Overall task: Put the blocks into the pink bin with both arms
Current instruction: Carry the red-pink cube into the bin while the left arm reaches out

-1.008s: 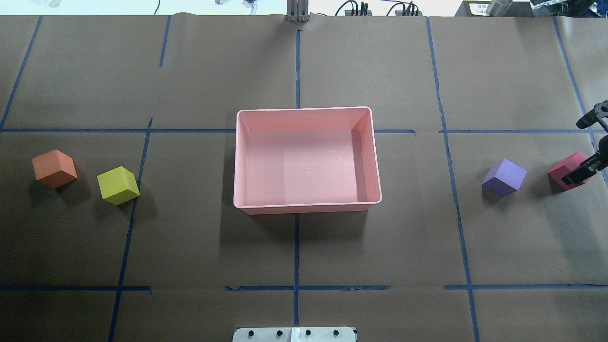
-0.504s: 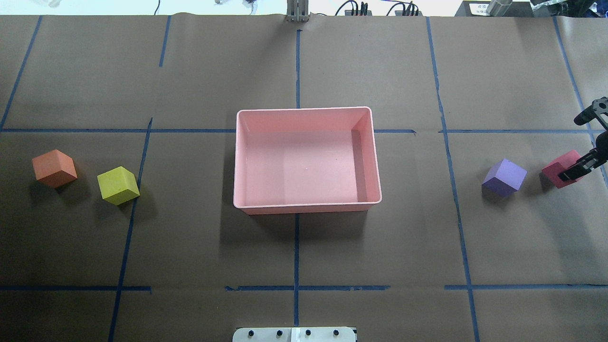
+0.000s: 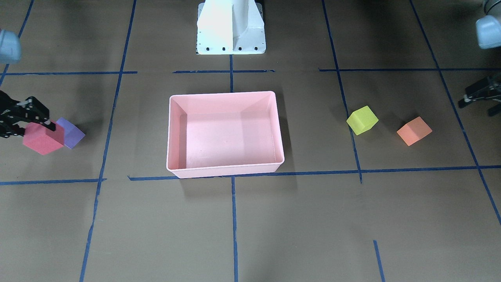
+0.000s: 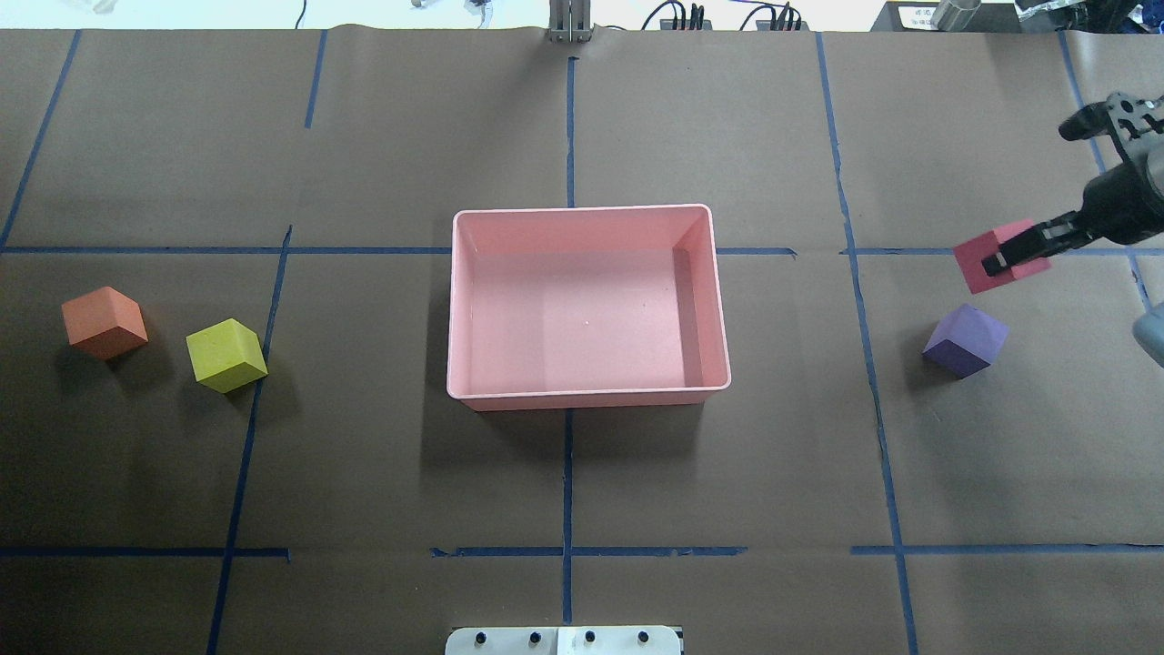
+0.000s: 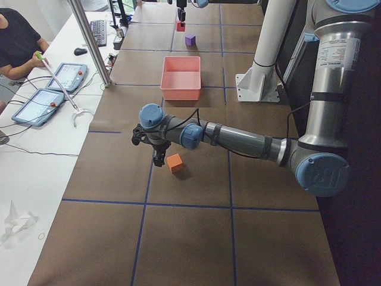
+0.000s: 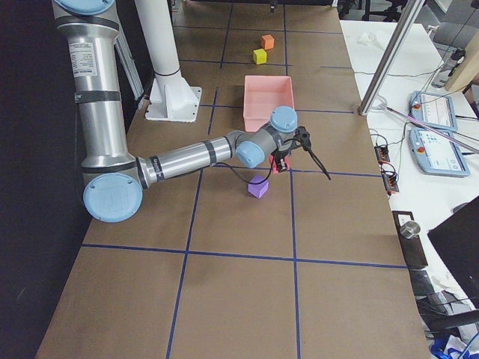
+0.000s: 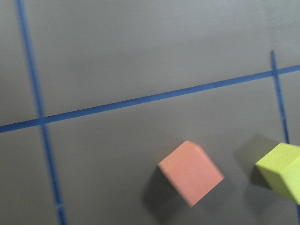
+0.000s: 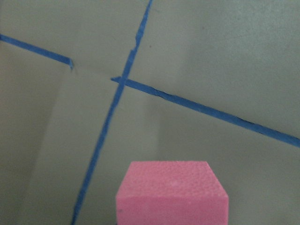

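My right gripper needs to release the red block in the pink bin (image 3: 221,152), close to the side of that bin that is farthest away from the pedestal.
The pink bin (image 4: 582,393) stands empty at the table's middle. My right gripper (image 4: 1000,259) is shut on the red block (image 4: 969,262) and holds it above the table, beyond the purple block (image 4: 966,340). The red block fills the bottom of the right wrist view (image 8: 171,194). The yellow-green block (image 4: 226,355) and the orange block (image 4: 105,322) rest left of the bin. My left gripper (image 3: 479,98) is out of the overhead view. In the front-facing view it is open, above the table beside the orange block (image 3: 414,131).
The white pedestal base (image 3: 231,27) stands at the robot's edge of the table. Blue tape lines cross the brown paper. A metal post (image 5: 89,42) and operator tablets (image 5: 47,95) stand along the far side.
My right gripper has lifted the red block off the table and carried it away from the robot and a little toward the bin. The other blocks have not moved.
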Robot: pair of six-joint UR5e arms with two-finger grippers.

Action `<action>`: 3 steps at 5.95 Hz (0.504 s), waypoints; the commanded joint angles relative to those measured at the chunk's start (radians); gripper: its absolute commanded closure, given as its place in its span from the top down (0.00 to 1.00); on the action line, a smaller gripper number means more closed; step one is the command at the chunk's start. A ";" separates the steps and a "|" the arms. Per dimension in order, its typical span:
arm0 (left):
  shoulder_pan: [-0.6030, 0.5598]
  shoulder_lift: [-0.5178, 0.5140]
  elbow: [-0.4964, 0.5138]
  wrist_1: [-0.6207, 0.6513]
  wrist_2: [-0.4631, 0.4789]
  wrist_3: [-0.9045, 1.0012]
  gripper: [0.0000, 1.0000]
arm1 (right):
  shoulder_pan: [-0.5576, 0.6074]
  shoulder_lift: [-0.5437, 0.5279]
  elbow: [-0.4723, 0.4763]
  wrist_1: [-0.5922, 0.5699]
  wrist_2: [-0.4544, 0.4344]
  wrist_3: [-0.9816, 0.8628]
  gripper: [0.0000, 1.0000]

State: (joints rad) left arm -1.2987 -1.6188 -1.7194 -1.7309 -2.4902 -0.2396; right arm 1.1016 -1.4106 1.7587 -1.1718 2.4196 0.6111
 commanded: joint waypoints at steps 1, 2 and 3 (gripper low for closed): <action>0.144 -0.045 0.015 -0.108 0.083 -0.207 1.00 | -0.127 0.190 0.002 0.000 -0.022 0.341 0.01; 0.182 -0.084 0.012 -0.108 0.091 -0.310 1.00 | -0.187 0.267 0.001 -0.026 -0.084 0.446 0.01; 0.229 -0.110 -0.008 -0.111 0.094 -0.527 1.00 | -0.266 0.374 -0.007 -0.122 -0.185 0.567 0.02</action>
State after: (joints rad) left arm -1.1162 -1.6997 -1.7133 -1.8370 -2.4047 -0.5880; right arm 0.9091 -1.1354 1.7575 -1.2218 2.3187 1.0579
